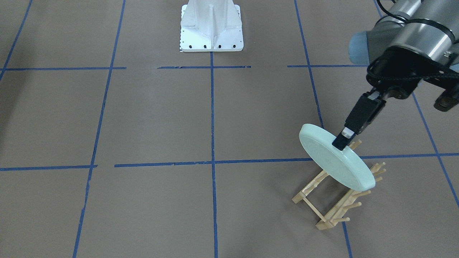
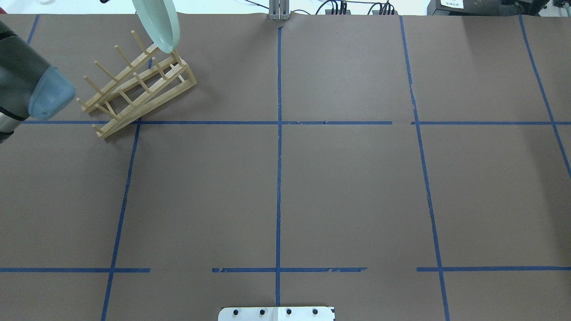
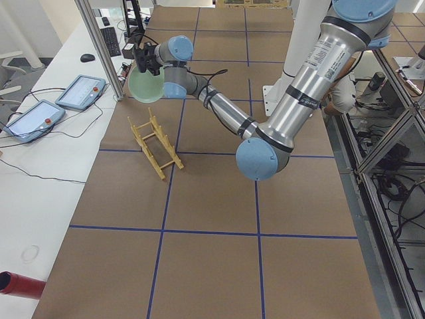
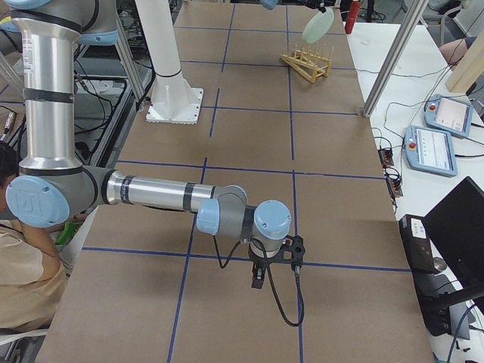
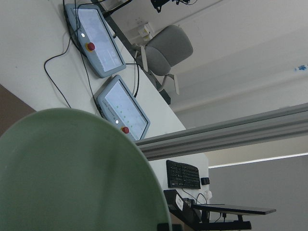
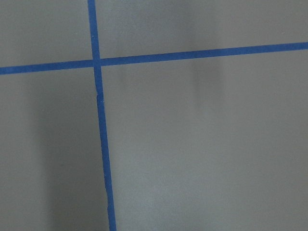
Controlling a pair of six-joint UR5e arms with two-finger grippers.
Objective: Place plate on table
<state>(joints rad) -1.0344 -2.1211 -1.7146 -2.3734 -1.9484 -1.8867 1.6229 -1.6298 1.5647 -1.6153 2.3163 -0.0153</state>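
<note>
Next, my left gripper releases the plate on the table (image 1: 262,101) between the peg rack and the white robot base.
The pale mint-green plate (image 1: 333,161) is held on edge and tilted above the end of the light wooden peg rack (image 1: 331,202). Its lower rim is well above the peg tops. My left gripper (image 1: 345,139) is shut on the plate's upper rim. The plate also shows in the overhead view (image 2: 158,22) above the rack (image 2: 138,84), in the left side view (image 3: 146,83) and large in the left wrist view (image 5: 72,173). My right gripper (image 4: 257,276) hangs high over the brown taped table (image 1: 161,118), far from the plate; I cannot tell if it is open or shut.
The white robot base (image 1: 211,27) stands at the table's middle edge. Two teach pendants (image 3: 80,92) lie on the white bench beyond the rack, by an aluminium post (image 3: 99,46). A red cylinder (image 3: 20,284) stands upright on that bench.
</note>
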